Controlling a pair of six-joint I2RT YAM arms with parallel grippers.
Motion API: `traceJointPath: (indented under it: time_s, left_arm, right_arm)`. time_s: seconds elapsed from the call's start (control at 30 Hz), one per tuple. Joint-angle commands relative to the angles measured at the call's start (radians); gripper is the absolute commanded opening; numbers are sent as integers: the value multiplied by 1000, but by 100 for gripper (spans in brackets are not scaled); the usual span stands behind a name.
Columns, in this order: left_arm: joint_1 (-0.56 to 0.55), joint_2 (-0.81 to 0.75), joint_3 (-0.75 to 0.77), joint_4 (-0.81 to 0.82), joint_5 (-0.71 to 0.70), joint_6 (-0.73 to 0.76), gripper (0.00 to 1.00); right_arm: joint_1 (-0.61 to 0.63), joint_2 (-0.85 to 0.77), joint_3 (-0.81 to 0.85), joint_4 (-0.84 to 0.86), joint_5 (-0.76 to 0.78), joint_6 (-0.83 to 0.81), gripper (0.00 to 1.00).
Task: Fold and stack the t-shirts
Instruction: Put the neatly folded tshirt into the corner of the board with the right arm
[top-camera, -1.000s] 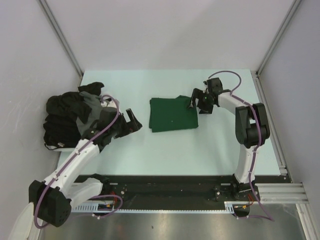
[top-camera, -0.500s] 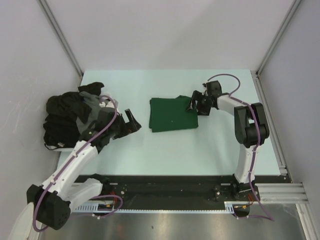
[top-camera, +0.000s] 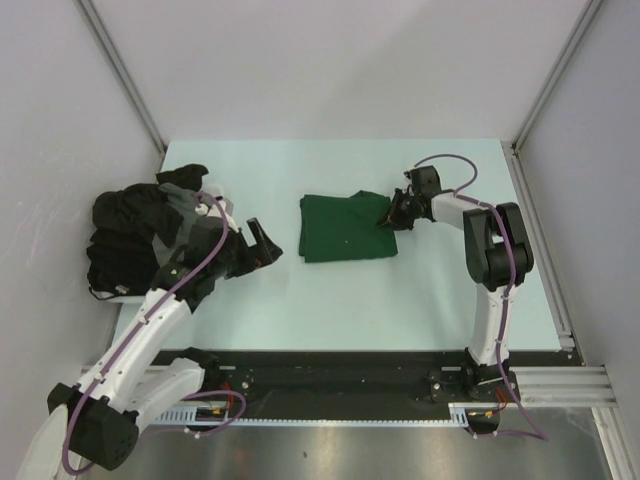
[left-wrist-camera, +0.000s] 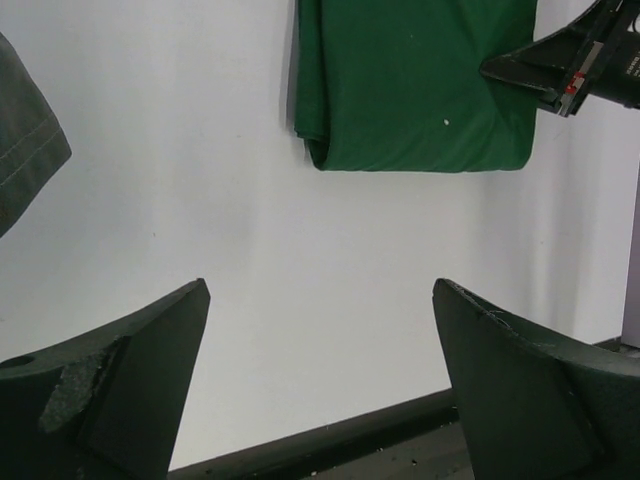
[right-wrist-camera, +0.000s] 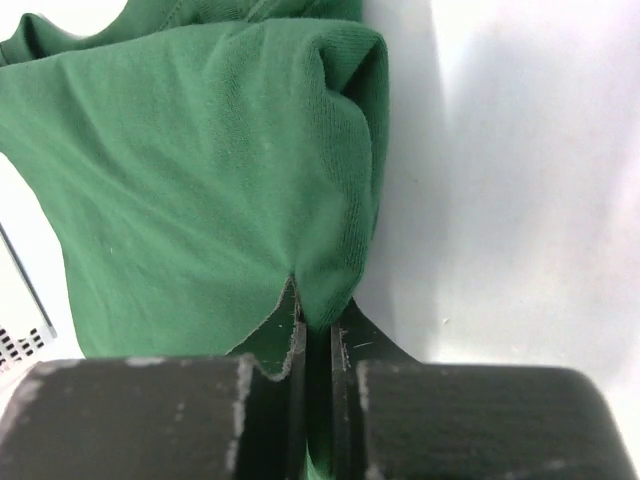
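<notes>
Next, my right gripper puts the folded dark green t-shirt down on the table's far corner (top-camera: 466, 173), away from the black heap. The t-shirt now lies near the table's middle.
A folded dark green t-shirt (top-camera: 345, 228) lies near the middle of the table. My right gripper (top-camera: 392, 216) is shut on its right edge, and the right wrist view shows green t-shirt cloth (right-wrist-camera: 200, 180) pinched between the jaws of that gripper (right-wrist-camera: 318, 325). A heap of black and dark grey t-shirts (top-camera: 135, 230) sits at the table's left edge. My left gripper (top-camera: 262, 240) hangs open just right of that heap, holding nothing. In the left wrist view the left gripper (left-wrist-camera: 320, 330) has its fingers wide apart over bare table, with the green t-shirt (left-wrist-camera: 415, 85) ahead.
Pale table top (top-camera: 330, 300) lies between the arms and the shirts. Grey walls with metal posts (top-camera: 120, 75) enclose the back and sides. A black rail (top-camera: 330, 375) runs along the near edge by the arm bases.
My right gripper has dropped onto the green t-shirt's right edge and shut on the cloth. The left gripper has shifted only slightly and stays open.
</notes>
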Motion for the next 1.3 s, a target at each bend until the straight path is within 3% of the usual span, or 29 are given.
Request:
traceJointPath:
  time_s: [0.0, 0.23, 0.47, 0.6, 0.83, 1.07, 1.27]
  left_arm:
    - [2, 5, 55, 13, 40, 30, 99]
    - [3, 19, 89, 10, -7, 66, 100]
    - [6, 94, 162, -10, -44, 88, 99]
    - [9, 160, 283, -94, -87, 86, 100]
    - [9, 272, 472, -208, -88, 36, 99]
    - [11, 372, 593, -284, -111, 22, 99]
    - [9, 416, 580, -226, -69, 8, 98]
  right_arm:
    - [3, 4, 3, -21, 47, -8, 0]
    - [-112, -2, 112, -79, 76, -53, 0]
    - [-248, 94, 390, -232, 116, -226, 0]
    - [-348, 223, 549, -312, 128, -281, 0]
    - [-500, 500, 1090, -573, 143, -405, 0]
    - [-568, 525, 1122, -514, 114, -514, 0]
    - [-566, 527, 1128, -482, 186, -614, 0]
